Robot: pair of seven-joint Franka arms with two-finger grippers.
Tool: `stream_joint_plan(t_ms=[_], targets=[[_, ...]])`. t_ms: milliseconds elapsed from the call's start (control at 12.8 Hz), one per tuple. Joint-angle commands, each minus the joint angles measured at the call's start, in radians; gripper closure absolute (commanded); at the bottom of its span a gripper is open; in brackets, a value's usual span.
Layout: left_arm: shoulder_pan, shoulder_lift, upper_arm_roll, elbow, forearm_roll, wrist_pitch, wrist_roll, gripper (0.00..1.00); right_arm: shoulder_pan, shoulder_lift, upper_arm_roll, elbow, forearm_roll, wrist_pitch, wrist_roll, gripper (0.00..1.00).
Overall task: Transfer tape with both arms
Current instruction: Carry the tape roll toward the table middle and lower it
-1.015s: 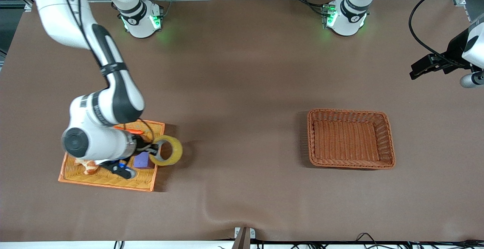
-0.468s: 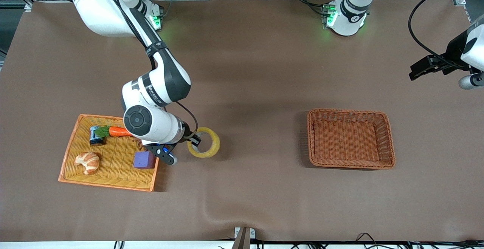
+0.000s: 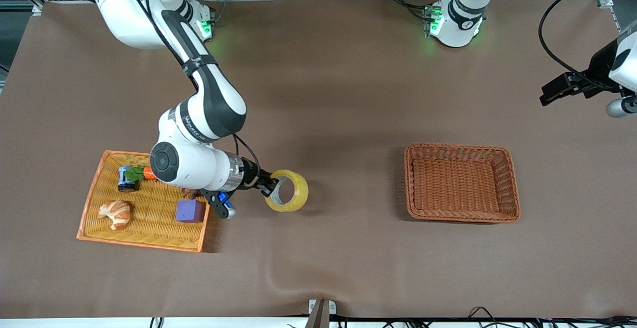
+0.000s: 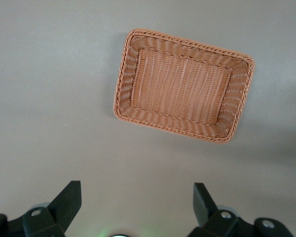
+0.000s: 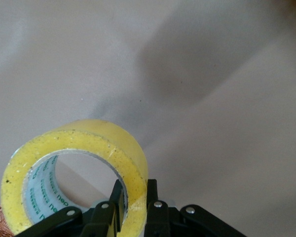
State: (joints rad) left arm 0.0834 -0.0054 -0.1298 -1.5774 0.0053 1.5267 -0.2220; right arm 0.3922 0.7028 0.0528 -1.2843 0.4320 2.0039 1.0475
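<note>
Next, I let go of the tape with my right gripper on the bare table about midway (image 3: pixel 322 181) between the flat tray and the basket.
The tape (image 3: pixel 287 190), a yellowish ring with a wide hole, hangs above the bare table between the two baskets, close to the flat tray. My right gripper (image 3: pixel 269 185) is shut on its wall, one finger inside the hole and one outside; the right wrist view shows the tape (image 5: pixel 74 168) clamped between the fingers (image 5: pixel 152 195). My left gripper (image 3: pixel 552 92) waits high up at the left arm's end of the table, open and holding nothing. Its fingers (image 4: pixel 66 202) stand wide apart above the table in the left wrist view.
An orange flat tray (image 3: pixel 94 231) toward the right arm's end holds a croissant (image 3: pixel 116 213), a purple cube (image 3: pixel 188 210), a carrot (image 3: pixel 147 173) and a small dark jar (image 3: pixel 126 178). A deeper brown wicker basket (image 3: pixel 462 182) with nothing in it sits toward the left arm's end, seen too as the basket (image 4: pixel 182 84).
The right arm has lifted the tape out of the flat tray and carried it toward the middle of the table. The left arm has barely moved.
</note>
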Motion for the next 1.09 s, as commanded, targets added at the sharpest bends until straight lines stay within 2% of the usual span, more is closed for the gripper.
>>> stream_joint_plan(t_ms=[0, 234, 468, 780, 1015], targets=[[0.009, -0.01, -0.002, 0.002, -0.008, -0.014, 0.021, 0.0, 0.075, -0.002, -0.014, -0.073, 0.001, 0.116, 0.039, 1.0], [0.009, -0.008, -0.002, 0.002, -0.008, -0.023, 0.023, 0.0, 0.117, 0.003, -0.017, -0.099, -0.103, 0.142, 0.046, 1.0], [0.009, -0.007, -0.002, 0.002, -0.008, -0.023, 0.023, 0.0, 0.175, 0.006, -0.017, -0.157, -0.26, 0.258, 0.149, 1.0], [0.001, 0.004, -0.002, 0.003, -0.008, -0.02, 0.015, 0.0, 0.24, 0.056, -0.017, -0.165, -0.448, 0.335, 0.334, 0.98], [-0.005, 0.022, -0.002, 0.007, -0.007, -0.007, 0.013, 0.0, 0.281, 0.104, -0.017, -0.152, -0.472, 0.4, 0.453, 0.92]])
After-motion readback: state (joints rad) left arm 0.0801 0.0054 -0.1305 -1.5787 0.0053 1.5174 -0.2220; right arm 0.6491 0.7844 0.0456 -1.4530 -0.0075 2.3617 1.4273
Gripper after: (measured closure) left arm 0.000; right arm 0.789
